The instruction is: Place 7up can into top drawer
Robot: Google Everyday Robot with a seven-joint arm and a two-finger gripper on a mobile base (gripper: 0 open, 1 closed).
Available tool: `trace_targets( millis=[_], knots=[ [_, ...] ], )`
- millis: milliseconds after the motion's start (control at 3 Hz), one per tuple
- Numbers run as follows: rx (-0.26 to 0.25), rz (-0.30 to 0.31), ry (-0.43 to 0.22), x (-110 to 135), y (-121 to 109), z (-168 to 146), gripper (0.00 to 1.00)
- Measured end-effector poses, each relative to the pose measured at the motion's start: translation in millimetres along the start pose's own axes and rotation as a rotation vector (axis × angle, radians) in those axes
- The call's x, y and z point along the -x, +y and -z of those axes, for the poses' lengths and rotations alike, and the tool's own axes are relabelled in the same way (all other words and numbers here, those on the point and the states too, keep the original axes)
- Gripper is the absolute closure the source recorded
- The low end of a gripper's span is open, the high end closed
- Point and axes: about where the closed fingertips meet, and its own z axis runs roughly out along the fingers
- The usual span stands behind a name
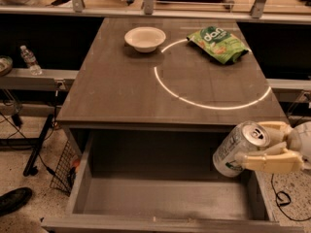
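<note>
Next, my gripper sets the 7up can down on the bottom of the bare drawer, just off its middle (199, 184) toward the side closest to my gripper.
The 7up can (237, 148), silver-white with green marks and a pull-tab top, is tilted and held in the air over the right side of the open top drawer (165, 198). My gripper (266, 147) comes in from the right edge and is shut on the can, one cream finger across its front and one behind its top. The drawer is pulled out below the grey table (121, 91); its floor shows nothing in it.
A white bowl (145, 38) and a green chip bag (218, 42) lie at the table's back. A white ring is marked on the tabletop. A water bottle (30, 59) stands on a shelf at left. A wire rack (63, 166) and a shoe (14, 199) are on the floor at left.
</note>
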Motion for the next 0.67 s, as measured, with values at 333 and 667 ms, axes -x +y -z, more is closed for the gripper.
trace_targets(
  millis=[333, 667],
  knots=[
    [0.022, -0.008, 0.001, -36.2, 3.0, -14.8, 1.0],
    [0.022, -0.001, 0.02, -75.2, -10.6, -35.0, 1.0]
  ],
)
